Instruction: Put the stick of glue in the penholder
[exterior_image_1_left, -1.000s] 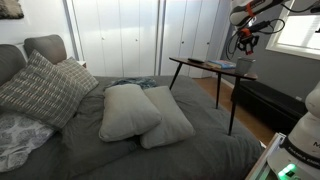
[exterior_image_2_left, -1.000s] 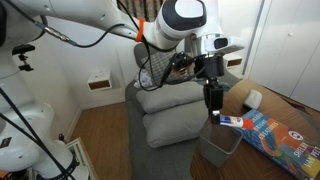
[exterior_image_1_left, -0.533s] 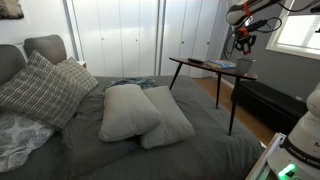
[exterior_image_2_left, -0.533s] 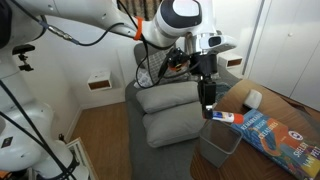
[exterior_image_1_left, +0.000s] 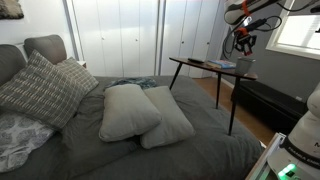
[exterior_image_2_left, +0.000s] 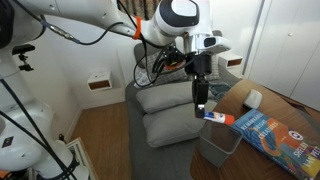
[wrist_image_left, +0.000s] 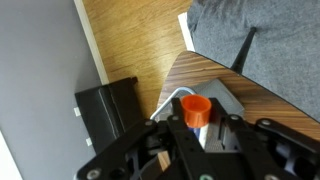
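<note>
Next, my gripper lets go of the stick of glue inside the grey penholder (exterior_image_1_left: 245, 66) (wrist_image_left: 197, 120), which is at the near end of the wooden table.
My gripper (wrist_image_left: 198, 128) is shut on the stick of glue (wrist_image_left: 196, 108), a white tube with an orange cap. In the wrist view the grey penholder (wrist_image_left: 228, 100) lies just behind the cap, on the wooden table. In an exterior view the gripper (exterior_image_2_left: 202, 106) hangs above and a little to the left of the penholder (exterior_image_2_left: 218, 146), with the stick of glue (exterior_image_2_left: 214, 117) at its tip. In an exterior view the gripper (exterior_image_1_left: 243, 44) hovers over the penholder (exterior_image_1_left: 245, 67) at the table's near end.
A flat orange and blue book (exterior_image_2_left: 268, 130) lies on the wooden side table (exterior_image_1_left: 195, 63) beside the penholder. A small round object (exterior_image_2_left: 254, 99) sits further back. A bed with grey pillows (exterior_image_1_left: 135, 112) fills the room beside the table. A dark bench (wrist_image_left: 108, 108) stands below.
The gripper, still holding the stick of glue, has shifted left, toward a spot directly over the penholder's mouth. Nothing else has moved.
</note>
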